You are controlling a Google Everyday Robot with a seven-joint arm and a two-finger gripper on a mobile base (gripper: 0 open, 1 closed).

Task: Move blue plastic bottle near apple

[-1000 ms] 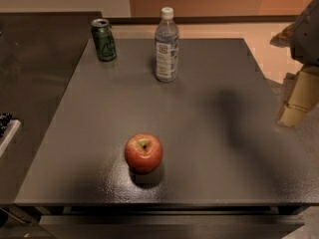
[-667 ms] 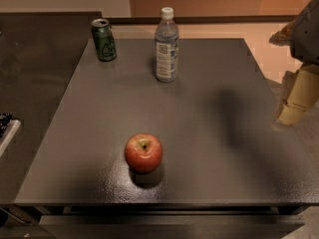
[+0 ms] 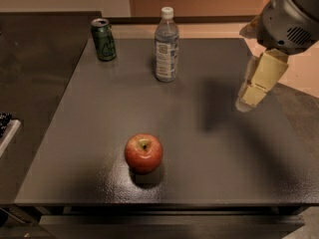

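Next, I grip the upper part of the blue plastic bottle's body [image 3: 167,42], around the label's top edge.
The blue plastic bottle [image 3: 166,45] stands upright at the back middle of the dark table [image 3: 214,153], with a white cap and a blue-and-white label. The red apple [image 3: 143,153] with yellowish patches sits near the table's front, left of centre, well apart from the bottle. My gripper [image 3: 255,86] hangs above the table's right side, beige under a grey arm housing. It is to the right of the bottle and lower in the picture, and it holds nothing that I can see.
A green can [image 3: 103,39] stands at the table's back left, left of the bottle. A dark counter [image 3: 35,68] adjoins the table on the left. The table's right edge lies just beyond the gripper.
The gripper has moved left, in over the table's right side. Bottle, apple and can have not moved.
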